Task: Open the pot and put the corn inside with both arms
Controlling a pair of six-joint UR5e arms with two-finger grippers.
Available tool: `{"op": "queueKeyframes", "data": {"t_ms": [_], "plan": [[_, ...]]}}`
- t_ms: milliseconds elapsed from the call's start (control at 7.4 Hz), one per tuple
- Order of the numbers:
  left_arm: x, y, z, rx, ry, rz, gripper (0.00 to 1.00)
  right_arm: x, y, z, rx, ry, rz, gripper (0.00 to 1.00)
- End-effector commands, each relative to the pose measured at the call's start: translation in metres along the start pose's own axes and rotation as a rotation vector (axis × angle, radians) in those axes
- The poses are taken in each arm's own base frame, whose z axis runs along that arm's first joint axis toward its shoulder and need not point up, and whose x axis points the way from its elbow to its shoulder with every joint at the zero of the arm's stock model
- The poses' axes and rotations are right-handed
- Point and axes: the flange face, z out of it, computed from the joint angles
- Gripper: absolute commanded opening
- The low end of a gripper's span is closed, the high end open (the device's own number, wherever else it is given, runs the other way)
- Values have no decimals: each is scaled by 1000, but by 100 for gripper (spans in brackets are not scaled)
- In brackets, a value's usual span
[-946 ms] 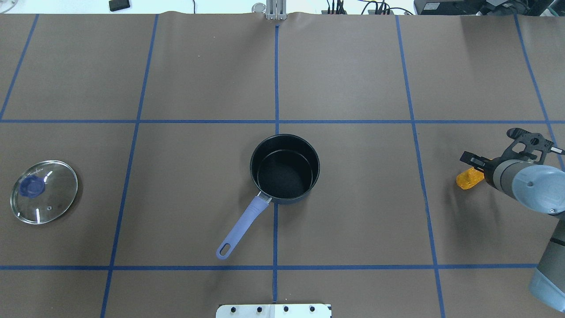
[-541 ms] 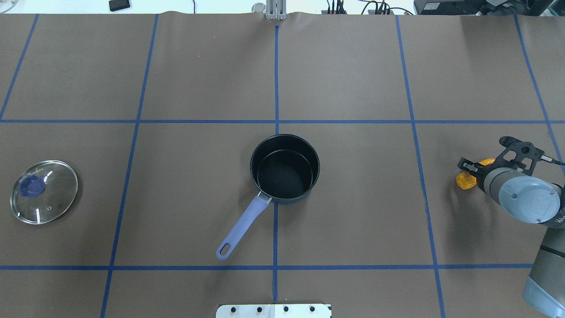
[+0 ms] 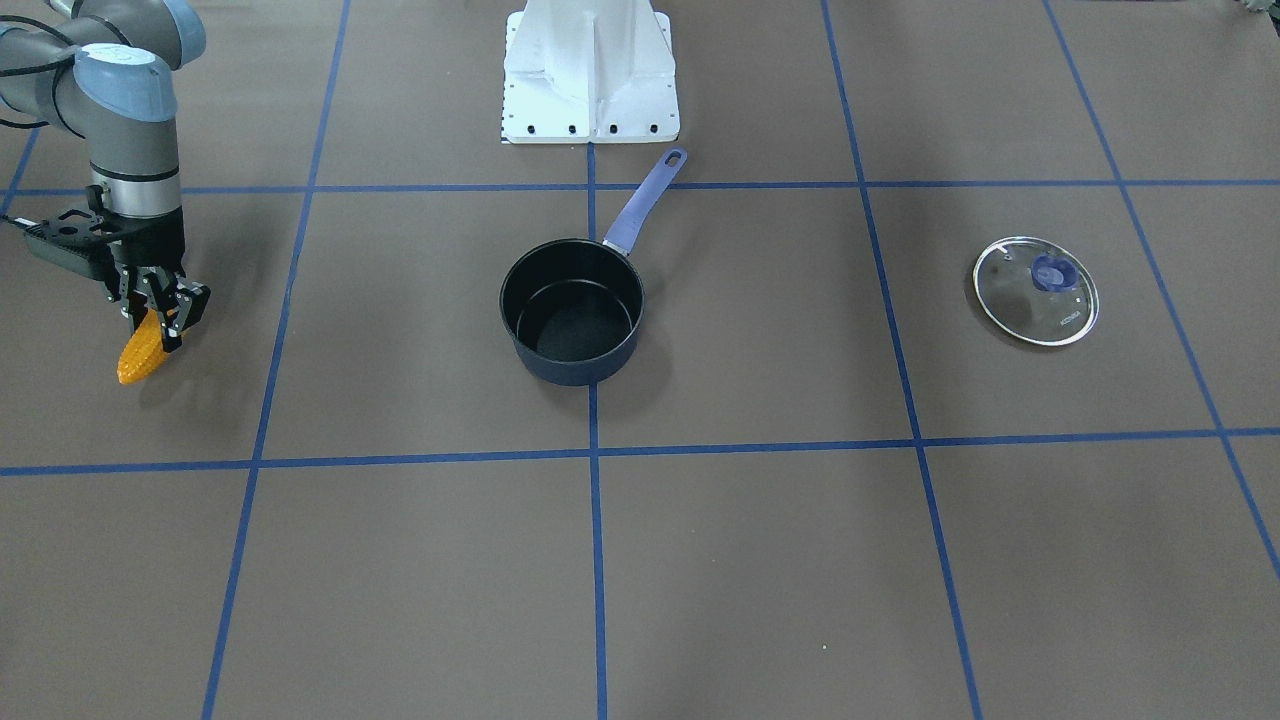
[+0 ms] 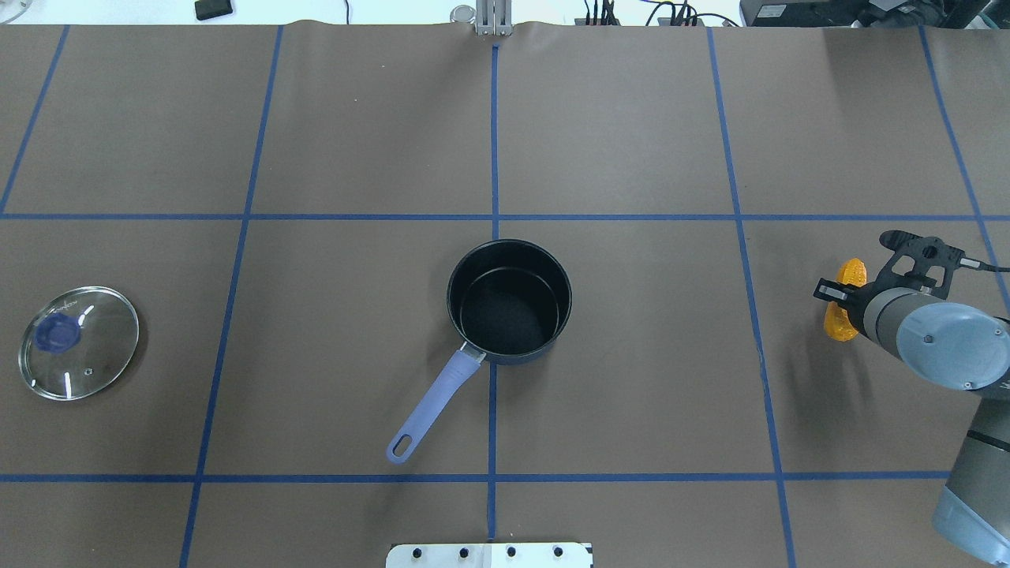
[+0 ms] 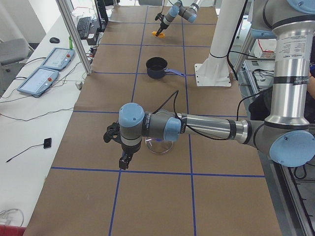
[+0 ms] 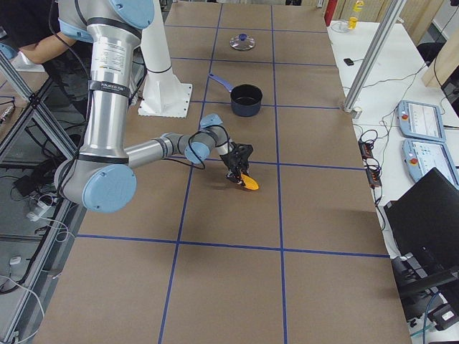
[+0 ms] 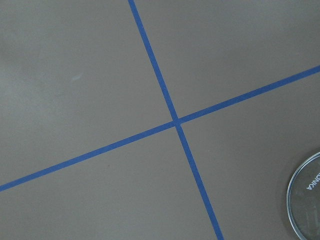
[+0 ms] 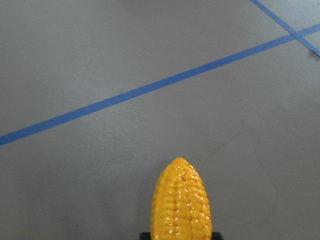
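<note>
My right gripper needs to release the corn over the middle of the dark pot's bottom (image 3: 577,320), inside the round side of the pot.
The dark pot (image 4: 509,300) stands open and empty at the table's middle, its lilac handle (image 4: 430,410) pointing toward my base; it also shows in the front view (image 3: 572,310). Its glass lid (image 4: 77,341) with a blue knob lies flat at the far left. My right gripper (image 4: 844,296) is shut on the orange-yellow corn (image 4: 838,325) at the far right. In the front view the right gripper (image 3: 155,310) holds the corn (image 3: 138,352) tip down, just above the table. The corn's tip shows at the bottom of the right wrist view (image 8: 181,205). My left gripper (image 5: 124,160) hovers beside the lid (image 5: 160,146); I cannot tell whether it is open or shut.
The white pedestal base (image 3: 590,75) stands behind the pot's handle. Blue tape lines divide the brown table cover. A metal post (image 4: 491,17) stands at the far edge. The lid's rim (image 7: 305,200) shows at the left wrist view's corner.
My right gripper has just closed on the corn; the corn has swung from lying slantwise to pointing toward the far edge. Pot and lid have not moved.
</note>
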Motion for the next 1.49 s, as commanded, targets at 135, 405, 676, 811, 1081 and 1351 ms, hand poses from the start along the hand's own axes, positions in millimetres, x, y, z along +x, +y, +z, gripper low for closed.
{"op": "queueKeyframes", "data": {"t_ms": [135, 405, 676, 811, 1081, 1351], "plan": [[0, 0, 0, 0, 1, -2, 98, -31, -63, -26, -98, -123, -219, 0], [1, 0, 1, -1, 1, -57, 98, -104, -94, -62, -184, -247, -382, 0], [1, 0, 0, 0, 1, -58, 98, -221, -94, -113, -197, -311, -455, 0], [1, 0, 0, 0, 1, -56, 98, -254, -74, -133, -210, -356, -464, 0], [1, -1, 1, -1, 1, -55, 98, -303, -23, -159, -202, -400, -421, 0], [1, -1, 1, -2, 2, -56, 98, -375, 33, -171, -166, -401, -305, 0]]}}
